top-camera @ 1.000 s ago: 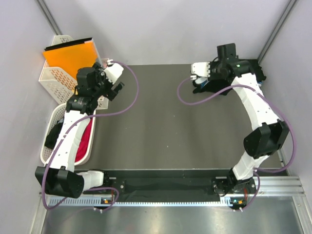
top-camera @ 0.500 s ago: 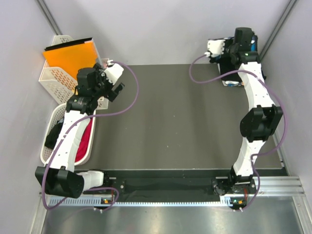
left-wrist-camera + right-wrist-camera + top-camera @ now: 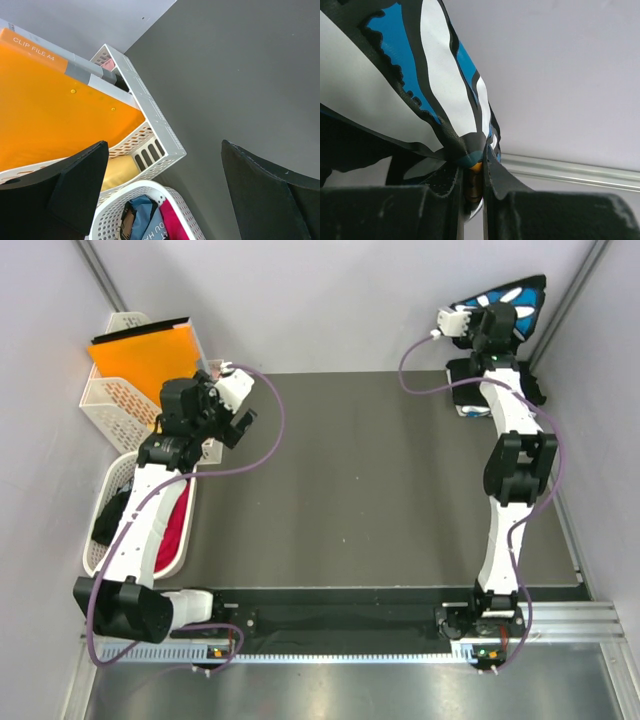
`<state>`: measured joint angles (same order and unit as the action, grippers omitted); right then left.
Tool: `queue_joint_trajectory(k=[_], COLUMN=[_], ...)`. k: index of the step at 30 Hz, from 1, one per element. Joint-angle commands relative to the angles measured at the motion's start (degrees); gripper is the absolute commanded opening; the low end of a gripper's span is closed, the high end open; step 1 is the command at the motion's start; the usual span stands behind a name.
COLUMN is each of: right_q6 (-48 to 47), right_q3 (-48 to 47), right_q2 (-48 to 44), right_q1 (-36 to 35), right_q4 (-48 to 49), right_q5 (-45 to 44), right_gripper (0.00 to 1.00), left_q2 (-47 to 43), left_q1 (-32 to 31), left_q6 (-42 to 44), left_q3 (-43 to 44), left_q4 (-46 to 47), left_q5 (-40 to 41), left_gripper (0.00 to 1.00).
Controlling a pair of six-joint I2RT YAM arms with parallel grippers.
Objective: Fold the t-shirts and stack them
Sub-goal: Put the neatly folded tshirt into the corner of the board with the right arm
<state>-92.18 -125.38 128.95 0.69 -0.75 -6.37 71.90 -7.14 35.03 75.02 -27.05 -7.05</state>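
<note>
Next, my right gripper lays the black flower-print t-shirt on the dark cloth (image 3: 493,381) by the back wall. The t-shirt is now folded and still held above that cloth.
My right gripper (image 3: 492,322) is raised at the far right corner, shut on a black t-shirt with a white-and-blue flower print (image 3: 512,300) that hangs folded against the back wall. In the right wrist view the jaws (image 3: 472,162) pinch a fold of this printed shirt (image 3: 435,75). More dark cloth (image 3: 482,398) lies on the table under it. My left gripper (image 3: 230,405) is open and empty above the baskets. An oval white basket (image 3: 100,565) holds red (image 3: 176,525) and black (image 3: 108,518) shirts; the left wrist view shows blue (image 3: 145,220) and red (image 3: 172,226) ones.
An orange flat folder (image 3: 145,355) stands in a rectangular white lattice basket (image 3: 110,405) at the far left, also in the left wrist view (image 3: 55,115). The dark grey table (image 3: 350,480) is walled at the back and both sides.
The right arm has swung from the table's far middle-right to the far right corner and risen, lifting the printed shirt up against the wall. The left arm has not moved.
</note>
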Motion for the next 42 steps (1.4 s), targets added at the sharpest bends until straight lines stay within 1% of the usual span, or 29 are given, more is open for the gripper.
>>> queue_joint_trajectory(k=[1, 6, 9, 12, 14, 18, 21, 23, 25, 30, 34, 40, 42], right_q6=[1.04, 4.37, 4.9, 5.26, 6.65, 13.67, 15.19, 15.36, 15.98, 19.67, 21.6, 26.35, 28.19], right_q3=[-2.33, -2.41, -0.31, 5.92, 8.92, 6.55, 9.97, 10.6, 9.9, 6.56, 6.47, 5.32, 6.28], right_q2=[1.66, 3.59, 2.64, 0.09, -0.54, -1.14, -4.05, -5.1, -5.54, -5.99, -6.16, -3.53, -2.04], right_q1=[4.93, 8.18, 9.33, 9.51, 9.24, 8.89, 8.54, 8.01, 7.66, 7.22, 6.87, 6.78, 6.78], right_q4=[13.39, 15.17, 15.17, 17.71, 22.7, 22.99, 22.2, 22.46, 22.03, 22.2, 25.62, 31.68, 36.06], right_q5=[-0.66, 0.04, 1.44, 3.64, 3.74, 2.5, 5.48, 6.02, 8.12, 9.1, 10.41, 9.19, 8.05], right_gripper=[0.0, 0.0, 0.0, 0.0, 0.0, 0.0, 0.0, 0.0, 0.0, 0.0, 0.0, 0.0, 0.0], left_q2=[0.0, 0.35, 1.22, 2.98, 4.3, 6.06, 6.67, 6.94, 7.38, 7.38, 7.29, 7.47, 7.9], left_q1=[0.28, 0.28, 0.28, 0.28, 0.28, 0.19, 0.02, -0.16, -0.33, -1.21, -1.39, -1.65, -1.83], left_q6=[-0.92, -1.1, -1.1, -1.27, -2.06, -3.21, -3.21, -3.12, -3.38, -3.3, -2.86, -2.07, -1.89], left_q3=[2.23, 2.32, 3.28, 5.04, 6.62, 8.29, 8.39, 8.73, 9.17, 9.44, 9.44, 9.44, 9.44], left_q4=[1.12, 0.42, 0.07, -0.02, -0.02, -0.02, 0.59, 1.12, 1.12, 1.12, 0.77, 0.15, 0.15], left_q5=[0.02, 0.72, 0.72, 0.72, 0.55, -0.42, -1.21, -1.04, -1.12, -1.21, -1.04, -0.42, -0.42], left_gripper=[0.98, 0.98, 0.98, 0.98, 0.98, 0.97, 0.96, 0.96, 0.95, 0.95, 0.95, 0.95, 0.95])
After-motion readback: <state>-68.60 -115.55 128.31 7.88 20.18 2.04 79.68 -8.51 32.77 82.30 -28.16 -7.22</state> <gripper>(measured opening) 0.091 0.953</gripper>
